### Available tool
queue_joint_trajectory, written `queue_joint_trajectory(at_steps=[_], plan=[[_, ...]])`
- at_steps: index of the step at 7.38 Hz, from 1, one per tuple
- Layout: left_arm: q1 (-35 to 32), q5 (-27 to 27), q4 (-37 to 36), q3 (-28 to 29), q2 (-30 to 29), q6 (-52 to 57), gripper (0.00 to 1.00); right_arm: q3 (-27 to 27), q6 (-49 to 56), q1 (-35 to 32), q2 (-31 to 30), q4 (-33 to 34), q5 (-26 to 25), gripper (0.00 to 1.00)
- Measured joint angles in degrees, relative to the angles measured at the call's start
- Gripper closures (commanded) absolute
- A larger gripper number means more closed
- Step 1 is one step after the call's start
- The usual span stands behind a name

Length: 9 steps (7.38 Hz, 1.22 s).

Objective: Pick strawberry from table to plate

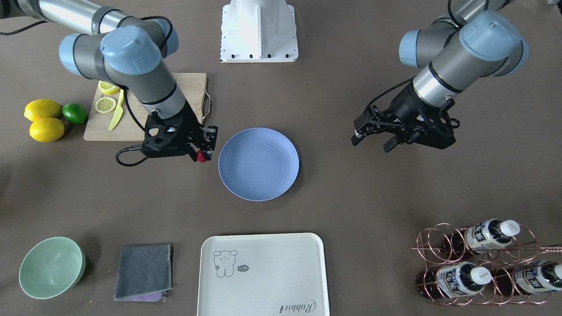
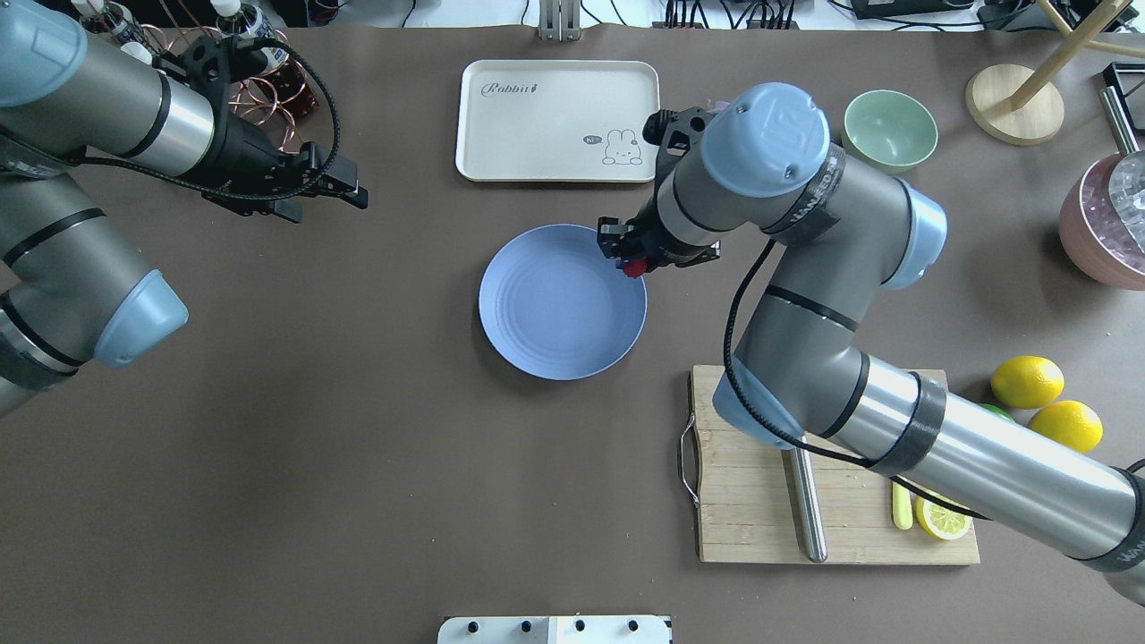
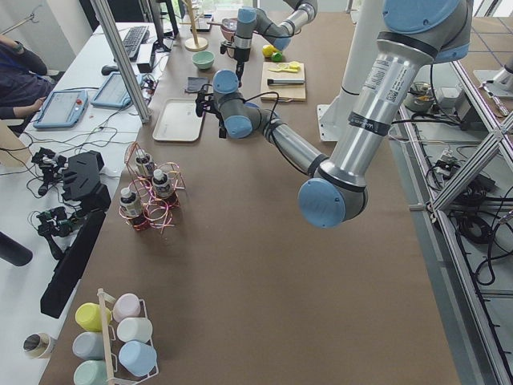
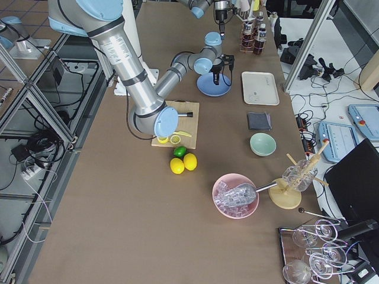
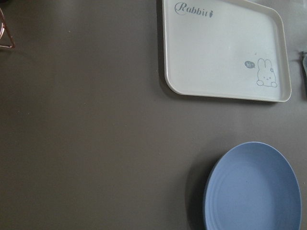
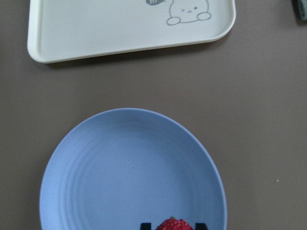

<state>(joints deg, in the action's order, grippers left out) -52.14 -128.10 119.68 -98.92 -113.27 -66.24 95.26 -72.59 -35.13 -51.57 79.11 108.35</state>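
The robot's right gripper needs to release the strawberry on the middle of the round light-blue plate (image 1: 262, 167) (image 6: 121, 185).
My right gripper (image 1: 201, 154) is shut on the small dark-red strawberry (image 1: 201, 156), held off the table (image 1: 351, 206). The fruit (image 2: 635, 266) hangs at the edge of the round light-blue plate (image 2: 562, 301). In the right wrist view the strawberry (image 6: 173, 224) sits between the dark fingertips, seen against the inside of the plate (image 6: 129, 177). The plate (image 1: 259, 163) has nothing on it. My left gripper (image 1: 374, 142) hovers open and empty on the plate's other side, well apart from it.
A white tray (image 1: 263, 274) with a drawn animal lies beyond the plate. A mint-green bowl (image 1: 52, 267) and a grey cloth (image 1: 144, 272) lie near it. A cutting board (image 1: 193, 94) with lemon slices, lemons (image 1: 44, 118) and a wire bottle rack (image 1: 483, 263) stand around.
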Motion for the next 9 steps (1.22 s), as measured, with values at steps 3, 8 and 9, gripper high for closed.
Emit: queue_joint_trajectory(at_steps=[3, 8, 9], plan=[[-8.7, -3.0, -6.4, -1.0, 5.4, 12.9, 0.02, -5.4, -3.0, 5.5, 4.9, 0.2, -6.0, 1.00], [-34.3, -5.0, -36.5, -0.4, 10.1, 63.2, 0.03, -9.5, -3.1, 7.1, 6.7, -0.3, -8.8, 1.00], [-39.1, -5.0, -41.0, 1.0, 10.1, 72.0, 0.03, -11.3, -3.0, 6.8, 7.9, -0.6, -9.3, 1.00]])
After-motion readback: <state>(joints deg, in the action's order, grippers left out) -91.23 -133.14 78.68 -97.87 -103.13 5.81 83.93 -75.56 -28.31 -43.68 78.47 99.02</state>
